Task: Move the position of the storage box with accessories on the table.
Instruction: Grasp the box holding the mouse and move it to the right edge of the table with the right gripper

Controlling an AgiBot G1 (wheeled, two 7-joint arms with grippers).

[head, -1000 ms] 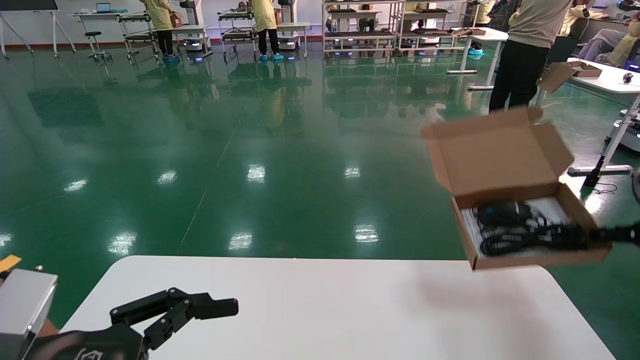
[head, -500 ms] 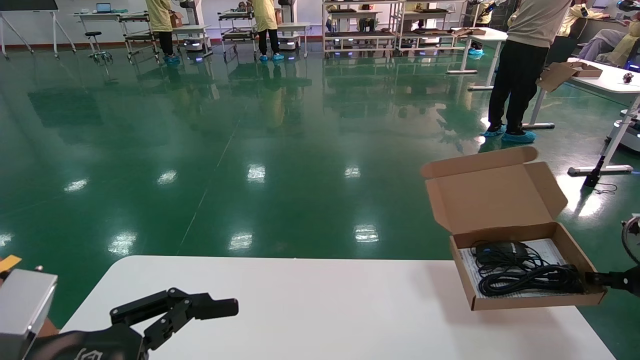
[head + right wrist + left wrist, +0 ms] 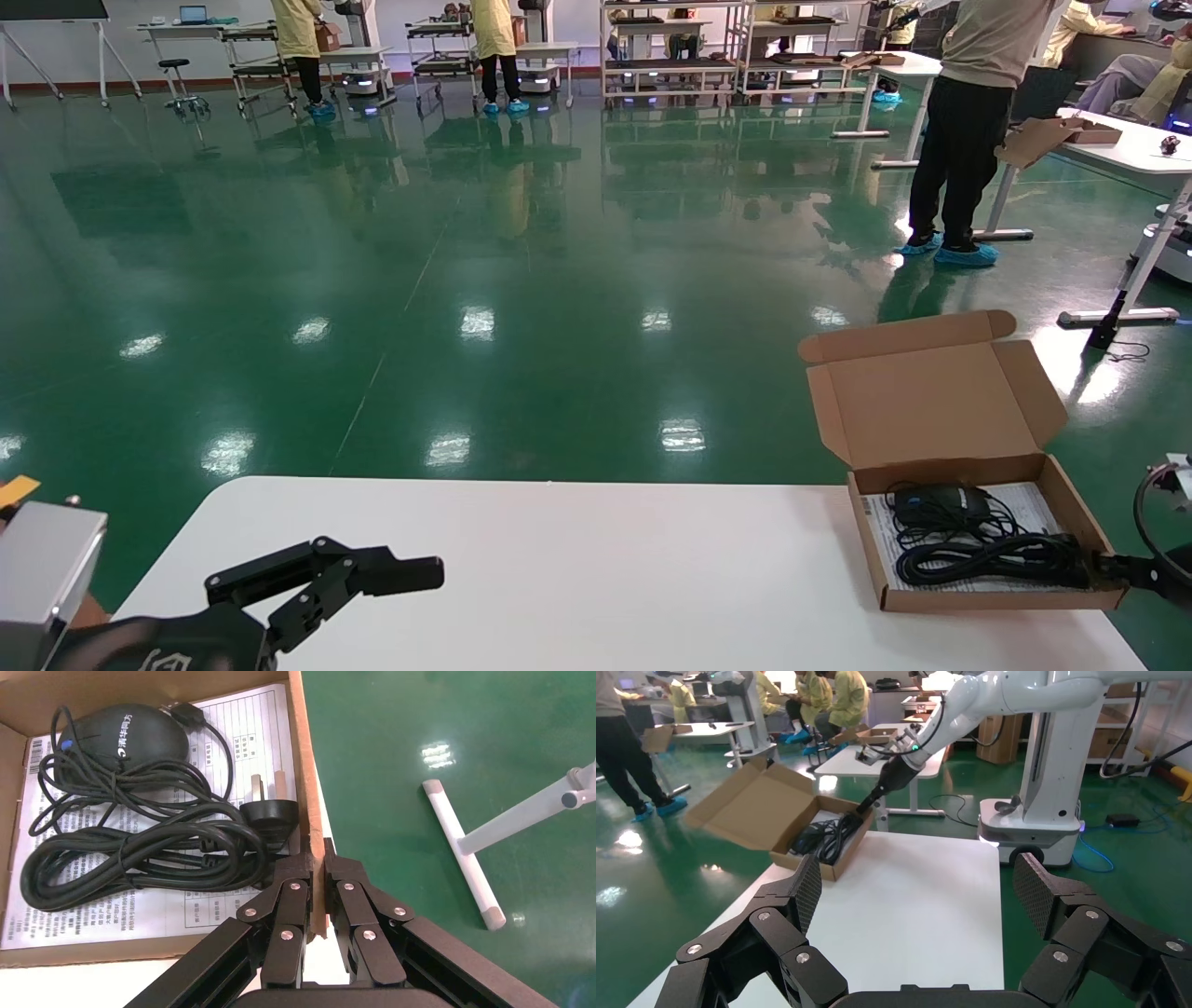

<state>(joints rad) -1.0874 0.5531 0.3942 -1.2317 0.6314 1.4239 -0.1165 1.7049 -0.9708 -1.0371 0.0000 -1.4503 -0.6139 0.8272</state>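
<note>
I will use my right gripper to release the storage box flat on the white table (image 3: pixel 979 570) (image 3: pixel 137 855), along the edge that faces the white desk leg. The storage box is still held with its right side raised at the table's far corner, so it needs to be lowered first.
The storage box (image 3: pixel 996 598), shallow brown cardboard with its lid (image 3: pixel 931 401) standing open, is held with its right side slightly raised at the far right corner of the white table (image 3: pixel 596 559). Inside lie the accessories: a black mouse (image 3: pixel 936 503), coiled black cable (image 3: pixel 987 557) and a printed sheet (image 3: pixel 1029 508). My right gripper (image 3: pixel 1113 566) is shut on the box's right side wall (image 3: pixel 303 776); in the right wrist view the gripper (image 3: pixel 316 857) has one finger inside by the cable (image 3: pixel 140 853) and one outside. My left gripper (image 3: pixel 372 573) hangs open over the table's near left, parked, and the box (image 3: pixel 807 864) is far from it.
The box is close to the table's right and far edges, with green floor beyond. A white desk leg (image 3: pixel 464 853) stands on the floor beside the box. A person (image 3: pixel 968 130) stands behind the box. A white robot base (image 3: pixel 1046 811) stands past the table's end.
The box, held by my right gripper, came down from well above the far right corner to nearly table level and a little nearer. The left arm stayed still.
</note>
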